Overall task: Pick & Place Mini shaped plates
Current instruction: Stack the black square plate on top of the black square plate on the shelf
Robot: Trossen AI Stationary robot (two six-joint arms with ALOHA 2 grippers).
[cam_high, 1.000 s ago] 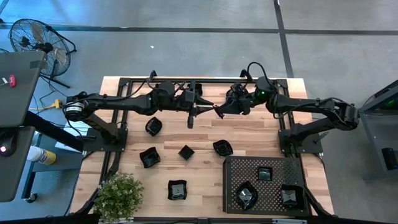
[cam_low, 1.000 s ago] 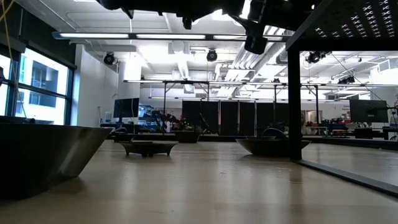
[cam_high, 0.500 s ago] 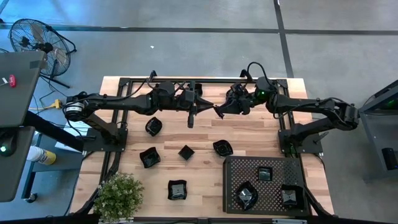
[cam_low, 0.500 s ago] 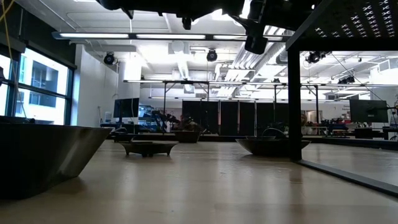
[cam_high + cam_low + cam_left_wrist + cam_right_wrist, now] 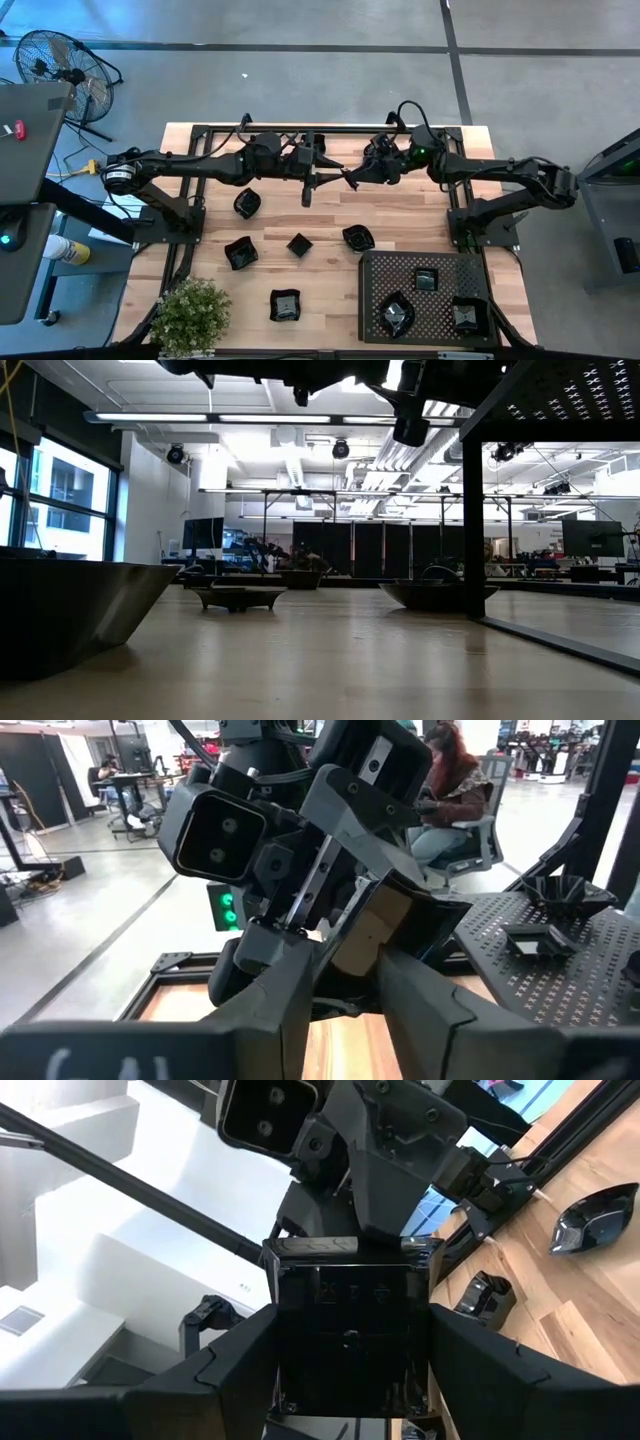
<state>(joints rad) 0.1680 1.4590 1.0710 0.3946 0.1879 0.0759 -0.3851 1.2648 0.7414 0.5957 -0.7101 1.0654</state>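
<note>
My left gripper will grab the plate by its rim (image 5: 340, 1004) and hand it back turned, because the black plate's base faces my right gripper's palm.
My right gripper (image 5: 351, 181) hangs over the far middle of the table, shut on a small square glossy black plate (image 5: 350, 1330). My left gripper (image 5: 325, 178) faces it from the table's left. Its open fingers (image 5: 270, 1010) stand about the plate's near side (image 5: 385, 935). Several more mini plates rest on their bases on the wood: one at the left (image 5: 247, 203), one nearer (image 5: 240, 252), a small square one (image 5: 299, 244), a wavy one (image 5: 358, 238) and one by the near edge (image 5: 285, 305). Three lie on the perforated tray (image 5: 375, 268). My right gripper pinches the square plate by two opposite edges, one finger (image 5: 225, 1370) on each side (image 5: 285, 1330). The fingers reach in roughly level from the table's right. The plate is lifted clear of the table, standing on edge. My left gripper: I cannot tell whether its fingers touch the plate.
The raised black tray stands at the near right on legs (image 5: 472, 530). A potted plant (image 5: 190, 315) sits at the near left corner. Bare wood lies between the scattered plates. People sit at desks in the room beyond (image 5: 450, 790).
</note>
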